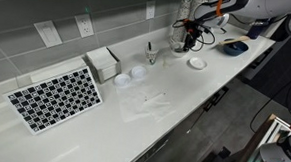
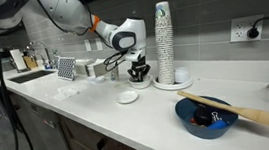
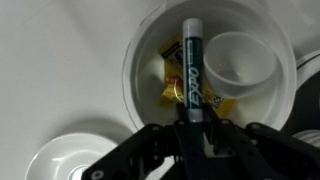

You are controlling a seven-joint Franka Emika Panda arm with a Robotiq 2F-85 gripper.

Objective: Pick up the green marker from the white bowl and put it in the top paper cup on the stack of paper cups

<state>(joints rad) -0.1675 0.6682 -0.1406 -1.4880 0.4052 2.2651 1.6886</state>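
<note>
The robot's gripper needs to release the green marker inside the top paper cup of the short stack (image 1: 151, 51) near the wall.
In the wrist view my gripper (image 3: 196, 128) is shut on the green marker (image 3: 192, 62), which points away from the camera over the white bowl (image 3: 140, 45). The bowl also holds yellow wrappers (image 3: 172, 88) and a small white cup-like piece (image 3: 240, 60). In both exterior views the gripper (image 1: 191, 33) (image 2: 139, 68) hangs just above the bowl (image 2: 140, 83) at the back of the counter. The short stack of paper cups (image 1: 151, 54) stands apart from the gripper, nearer the wall.
A flat white saucer (image 1: 197, 63) (image 2: 128, 97) (image 3: 70, 160) lies beside the bowl. A tall column of white cups (image 2: 164, 37) stands close behind. A blue bowl with a wooden spoon (image 2: 204, 118), translucent tubs (image 1: 123, 79), a napkin box (image 1: 103, 62) and a checkered board (image 1: 55, 96) share the counter.
</note>
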